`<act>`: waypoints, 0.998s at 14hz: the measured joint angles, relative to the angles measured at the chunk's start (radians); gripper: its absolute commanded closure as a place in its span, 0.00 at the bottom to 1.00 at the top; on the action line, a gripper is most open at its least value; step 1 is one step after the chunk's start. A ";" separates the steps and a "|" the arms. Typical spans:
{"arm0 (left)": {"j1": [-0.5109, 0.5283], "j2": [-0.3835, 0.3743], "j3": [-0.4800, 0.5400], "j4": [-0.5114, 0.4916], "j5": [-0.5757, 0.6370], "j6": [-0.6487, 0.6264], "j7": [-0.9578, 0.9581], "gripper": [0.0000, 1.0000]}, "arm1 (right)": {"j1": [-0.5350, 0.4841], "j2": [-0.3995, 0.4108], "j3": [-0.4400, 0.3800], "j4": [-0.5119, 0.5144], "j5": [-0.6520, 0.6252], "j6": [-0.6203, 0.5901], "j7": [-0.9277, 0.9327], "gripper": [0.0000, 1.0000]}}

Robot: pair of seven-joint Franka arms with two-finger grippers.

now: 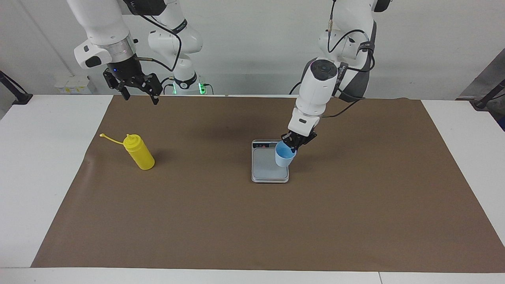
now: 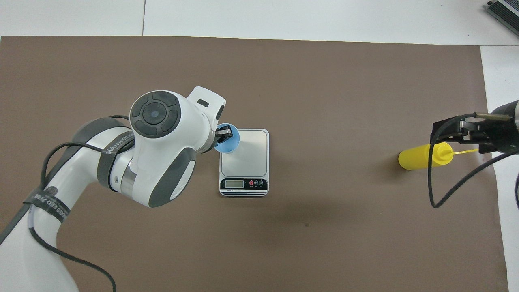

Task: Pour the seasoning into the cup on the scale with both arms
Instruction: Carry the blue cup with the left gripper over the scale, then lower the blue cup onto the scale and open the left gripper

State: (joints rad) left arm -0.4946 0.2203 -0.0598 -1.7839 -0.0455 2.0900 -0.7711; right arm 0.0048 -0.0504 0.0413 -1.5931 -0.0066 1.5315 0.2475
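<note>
My left gripper has the light blue cup to place. I should set it down near the middle of the silver-grey scale's plate (image 2: 244,147).
The light blue cup (image 1: 285,154) hangs slightly tilted in my left gripper (image 1: 294,145), which is shut on its rim. The cup is at the edge of the silver-grey scale (image 1: 268,165) toward the left arm's end; I cannot tell if it touches the plate. In the overhead view the cup (image 2: 229,144) overlaps the scale's (image 2: 247,156) corner, with the left gripper (image 2: 224,133) on its rim. The yellow seasoning bottle (image 1: 139,152) stands on the mat toward the right arm's end, its cap strap sticking out. My right gripper (image 1: 141,96) is open and empty, raised over the mat near the bottle (image 2: 417,158).
A brown mat (image 1: 252,221) covers most of the white table (image 1: 39,157). The scale's display strip (image 2: 244,183) faces the robots. The right gripper (image 2: 451,134) and its cable hang over the bottle's nozzle in the overhead view.
</note>
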 measured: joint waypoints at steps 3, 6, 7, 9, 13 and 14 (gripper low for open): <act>-0.026 0.054 0.000 0.050 0.000 -0.019 -0.024 1.00 | 0.000 0.000 0.000 0.000 0.000 0.000 0.000 0.00; -0.048 0.086 0.000 0.057 0.003 -0.021 -0.037 1.00 | 0.000 0.000 0.000 0.000 0.000 0.000 0.000 0.00; -0.052 0.092 0.000 0.058 0.003 -0.021 -0.040 1.00 | 0.000 0.000 0.000 0.000 0.000 0.000 0.000 0.00; -0.056 0.098 -0.001 0.062 0.003 -0.021 -0.044 1.00 | 0.000 0.000 0.000 0.000 0.000 0.000 0.000 0.00; -0.058 0.098 -0.001 0.066 0.003 -0.020 -0.047 1.00 | 0.000 0.000 0.000 0.000 0.000 0.000 0.000 0.00; -0.059 0.098 -0.001 0.066 0.003 -0.018 -0.047 1.00 | -0.001 0.000 0.000 0.000 0.000 0.000 0.000 0.00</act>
State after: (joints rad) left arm -0.5532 0.3183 -0.0606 -1.7174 -0.0425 2.0718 -0.8178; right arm 0.0038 -0.0505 0.0412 -1.5931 -0.0066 1.5315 0.2475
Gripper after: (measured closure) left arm 0.965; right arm 0.000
